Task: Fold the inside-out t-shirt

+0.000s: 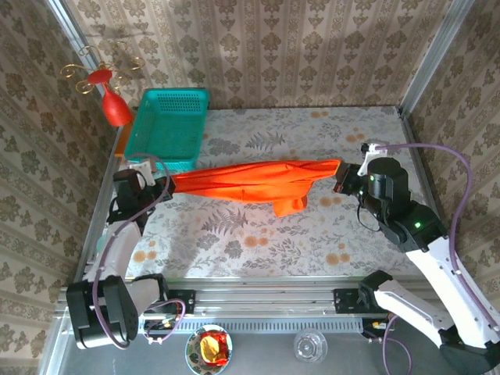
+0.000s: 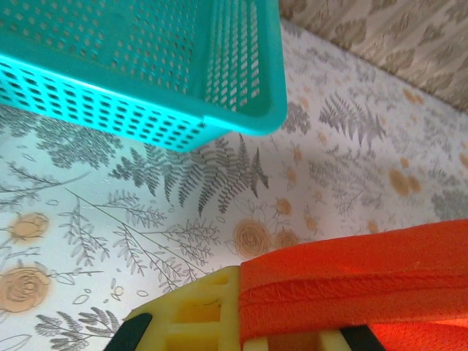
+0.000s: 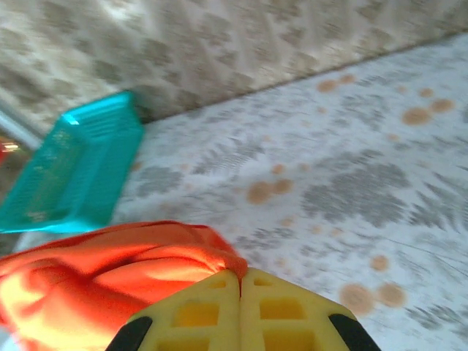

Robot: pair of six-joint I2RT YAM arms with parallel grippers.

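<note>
The t-shirt's end in my left gripper should be lifted higher next and let go above the floral tablecloth (image 1: 205,206) (image 2: 201,320), just in front of the teal basket.
The inside-out t-shirt (image 1: 250,181) is bright orange-red and hangs stretched in a long band above the table between my two grippers, with one flap drooping near its right end. My left gripper (image 1: 162,186) is shut on the shirt's left end; the left wrist view shows a seamed hem (image 2: 358,281) clamped against the yellow fingers (image 2: 197,311). At the right, my right gripper (image 1: 344,176) is shut on the other end, where bunched fabric (image 3: 117,270) meets the closed yellow fingertips (image 3: 212,307).
A teal basket (image 1: 166,129) stands at the back left, close behind the left gripper. A red ornament with gold wire curls (image 1: 105,86) hangs on the left wall. The floral tablecloth (image 1: 312,226) lies bare under and in front of the shirt.
</note>
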